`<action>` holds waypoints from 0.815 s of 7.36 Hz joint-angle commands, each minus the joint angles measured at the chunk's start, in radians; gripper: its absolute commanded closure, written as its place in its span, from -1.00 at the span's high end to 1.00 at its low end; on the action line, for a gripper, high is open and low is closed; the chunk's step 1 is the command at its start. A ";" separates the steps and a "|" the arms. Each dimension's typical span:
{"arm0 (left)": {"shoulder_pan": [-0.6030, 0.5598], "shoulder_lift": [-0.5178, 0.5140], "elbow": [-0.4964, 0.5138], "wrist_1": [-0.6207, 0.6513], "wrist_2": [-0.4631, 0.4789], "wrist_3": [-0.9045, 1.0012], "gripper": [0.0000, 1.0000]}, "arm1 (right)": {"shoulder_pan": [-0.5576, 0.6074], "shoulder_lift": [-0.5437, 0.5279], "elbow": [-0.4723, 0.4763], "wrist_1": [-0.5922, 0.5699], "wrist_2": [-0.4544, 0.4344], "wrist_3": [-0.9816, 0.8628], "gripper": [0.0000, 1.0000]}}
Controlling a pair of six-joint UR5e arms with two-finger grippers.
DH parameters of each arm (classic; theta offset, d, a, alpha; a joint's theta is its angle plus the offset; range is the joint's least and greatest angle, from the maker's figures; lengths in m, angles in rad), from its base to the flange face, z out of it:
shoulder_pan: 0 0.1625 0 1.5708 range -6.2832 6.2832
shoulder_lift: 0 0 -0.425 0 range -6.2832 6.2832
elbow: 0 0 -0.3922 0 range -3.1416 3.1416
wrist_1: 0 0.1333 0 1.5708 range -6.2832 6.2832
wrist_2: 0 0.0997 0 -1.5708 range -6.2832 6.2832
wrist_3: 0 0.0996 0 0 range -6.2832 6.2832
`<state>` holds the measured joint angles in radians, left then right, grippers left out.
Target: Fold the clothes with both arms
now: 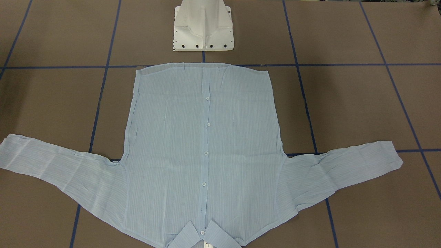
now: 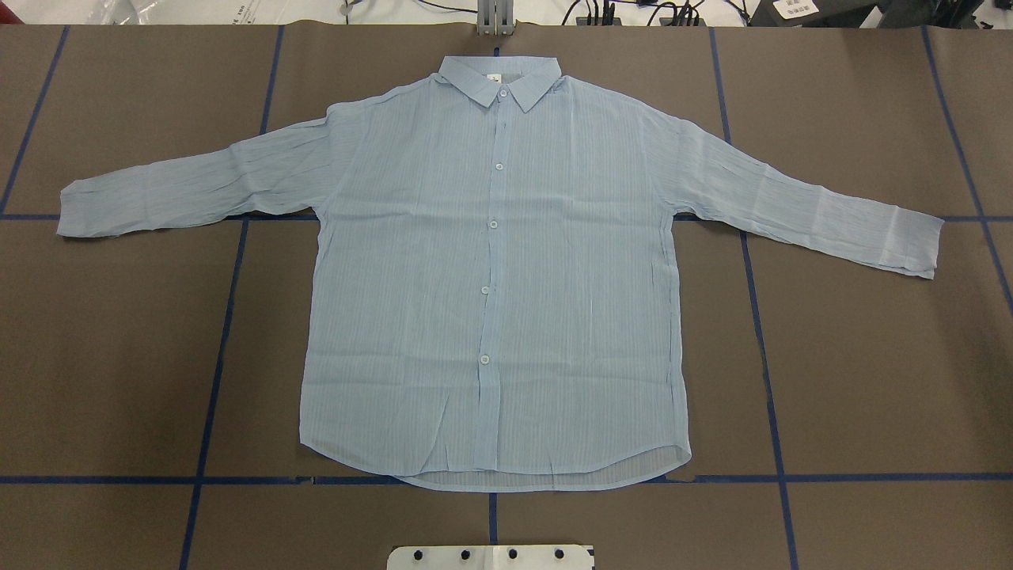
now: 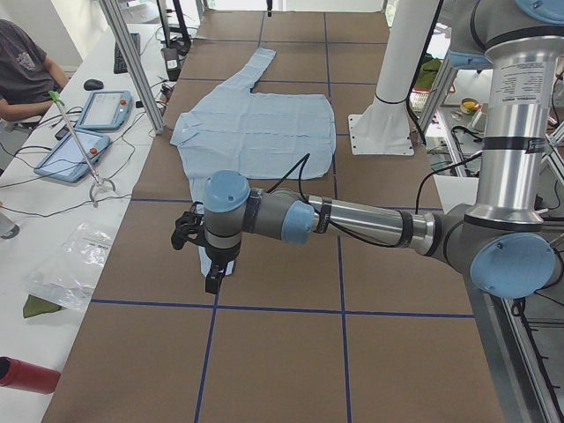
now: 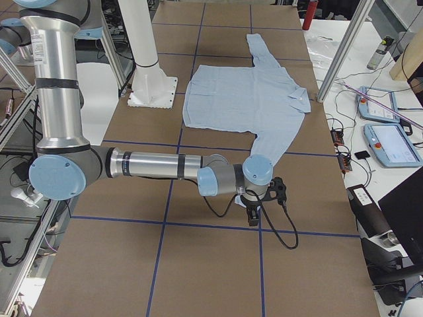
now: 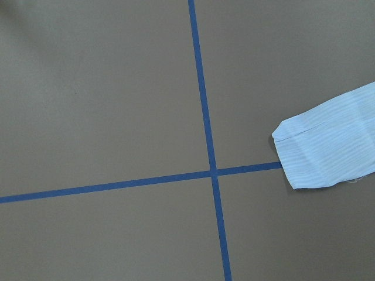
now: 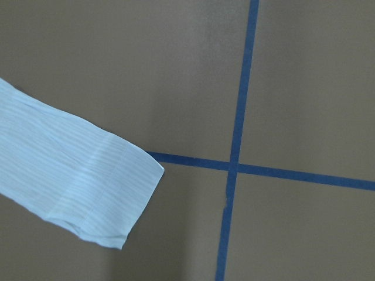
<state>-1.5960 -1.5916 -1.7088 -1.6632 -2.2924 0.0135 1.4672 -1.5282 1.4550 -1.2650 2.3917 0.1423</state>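
The hem-side corner (image 1: pixel 5 142) (image 6: pixel 115 221) of the pale blue striped shirt's cuff beneath it is the next spot my right gripper should go to and close on.
The clothes are one pale blue striped shirt (image 2: pixel 491 277), lying flat and buttoned, front up, with both sleeves spread out; its collar (image 2: pixel 500 79) points away from the robot. My left arm (image 3: pixel 352 220) reaches out high over the table, and the left gripper (image 3: pixel 214 280) hangs above the end of the sleeve; the left wrist view shows that cuff (image 5: pixel 328 152). The right arm (image 4: pixel 152 165) does the same at the other end, its gripper (image 4: pixel 254 214) above the other cuff (image 6: pixel 76 181). Both grippers show only in the side views, so I cannot tell open from shut.
Blue tape lines (image 2: pixel 229 301) grid the brown table. The white pedestal base (image 1: pixel 203 26) stands just behind the shirt's hem. A side bench with tablets (image 3: pixel 88 132), cables and a seated person (image 3: pixel 22 70) runs along the long side of the table nearest the shirt's collar. A red bottle (image 3: pixel 22 374) lies there.
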 commanded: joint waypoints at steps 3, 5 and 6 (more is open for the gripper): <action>-0.002 0.024 -0.024 -0.007 -0.070 0.002 1.00 | -0.201 0.006 -0.105 0.283 -0.072 0.263 1.00; -0.004 0.033 -0.046 -0.009 -0.070 0.008 1.00 | -0.258 0.016 -0.123 0.315 -0.075 0.266 1.00; -0.004 0.035 -0.051 -0.009 -0.070 0.008 1.00 | -0.264 0.026 -0.140 0.315 -0.074 0.266 1.00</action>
<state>-1.5993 -1.5612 -1.7485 -1.6718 -2.3621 0.0205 1.2254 -1.5133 1.3345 -0.9565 2.3193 0.4066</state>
